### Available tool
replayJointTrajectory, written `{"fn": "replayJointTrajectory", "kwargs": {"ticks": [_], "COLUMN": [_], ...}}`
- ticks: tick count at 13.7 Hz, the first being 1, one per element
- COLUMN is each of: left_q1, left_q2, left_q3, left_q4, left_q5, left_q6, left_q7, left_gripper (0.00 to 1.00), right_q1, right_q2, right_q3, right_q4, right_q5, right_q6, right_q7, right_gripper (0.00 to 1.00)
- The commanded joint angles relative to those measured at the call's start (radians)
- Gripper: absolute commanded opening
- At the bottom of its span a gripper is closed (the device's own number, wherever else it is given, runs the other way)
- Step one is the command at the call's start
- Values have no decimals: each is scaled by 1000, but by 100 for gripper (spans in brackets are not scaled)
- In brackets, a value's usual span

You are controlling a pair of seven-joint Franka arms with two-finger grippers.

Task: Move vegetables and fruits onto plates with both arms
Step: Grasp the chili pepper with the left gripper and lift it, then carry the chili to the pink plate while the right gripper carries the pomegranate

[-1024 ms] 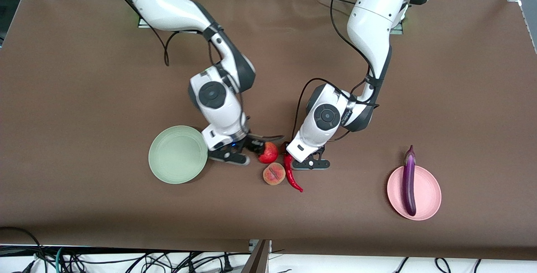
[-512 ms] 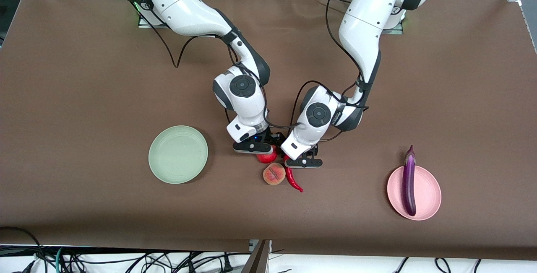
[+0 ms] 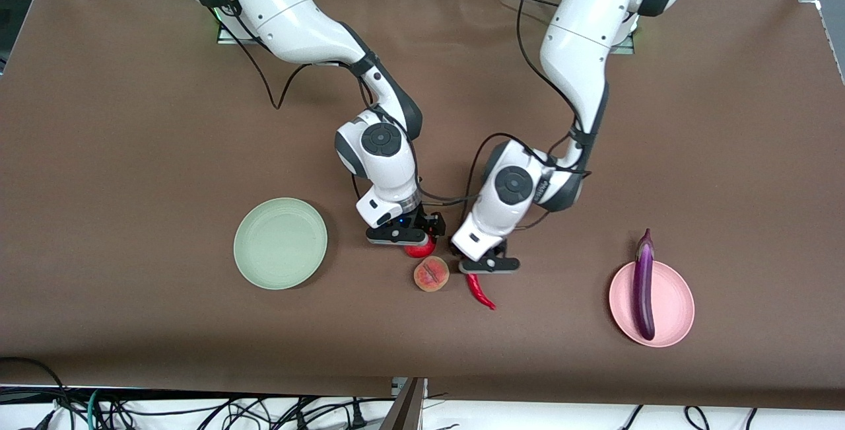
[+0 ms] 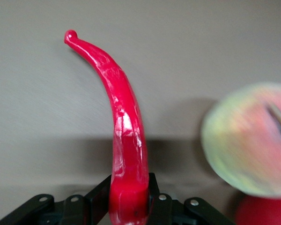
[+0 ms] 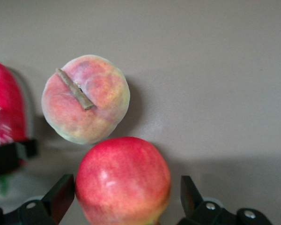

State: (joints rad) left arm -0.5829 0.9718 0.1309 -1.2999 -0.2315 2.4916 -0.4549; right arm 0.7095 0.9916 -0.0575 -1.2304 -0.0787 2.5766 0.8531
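Note:
I need to let go of the red chili pepper with my left gripper on the pink plate (image 3: pixel 657 315), next to the purple eggplant.
My left gripper (image 3: pixel 488 263) (image 4: pixel 129 199) is shut on the stem end of the red chili pepper (image 3: pixel 481 292) (image 4: pixel 124 117), whose curved tip sticks out toward the front camera. The right gripper (image 3: pixel 400 235) (image 5: pixel 125 187) is open and low around the pomegranate (image 3: pixel 420 250) (image 5: pixel 122 178), one finger (image 5: pixel 61 197) close against it, the other a gap away. The peach (image 3: pixel 431 274) (image 5: pixel 85 99) lies just nearer the front camera, between pomegranate and chili. The purple eggplant (image 3: pixel 643 285) lies on the pink plate (image 3: pixel 680 314). The mint green plate (image 3: pixel 280 243) holds nothing.
The two wrists stand close together over the middle of the brown table cloth (image 3: pixel 132 152). Green plate toward the right arm's end, pink plate toward the left arm's end. Cables hang along the table's front edge (image 3: pixel 264 410).
The right gripper swung from beside the green plate over the pomegranate and opened. The left gripper shut on the chili and shifted it toward the left arm's end.

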Motion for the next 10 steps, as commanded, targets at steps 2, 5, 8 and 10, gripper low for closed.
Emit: {"fn": "replayJointTrajectory", "kwargs": {"ticks": [2,5,8,10], "left_q1": [113,231,349,412], "left_q2": [-74,-120,-154,-162], "left_q3": [-10,-8,-7,-5], "left_q4": [-6,-5,-4,-4], "left_q5": [-8,-8,-8,-8], "left_q6": [-68,-204,-310,-344], "left_q7": [86,310,529,661], "left_gripper": [0,0,0,0], "right_q1": [-8,-10,-33,-47], "right_q2": [19,16,2,-36], "right_q3": [-4,-4,-4,-2], "right_q4": [-4,-4,-4,-6], "right_q5": [-12,-12,-10,-7], "right_q6": [45,45,36,-28], "right_q7": [7,4,-11,-12], "right_gripper": [99,87,21,9]}}
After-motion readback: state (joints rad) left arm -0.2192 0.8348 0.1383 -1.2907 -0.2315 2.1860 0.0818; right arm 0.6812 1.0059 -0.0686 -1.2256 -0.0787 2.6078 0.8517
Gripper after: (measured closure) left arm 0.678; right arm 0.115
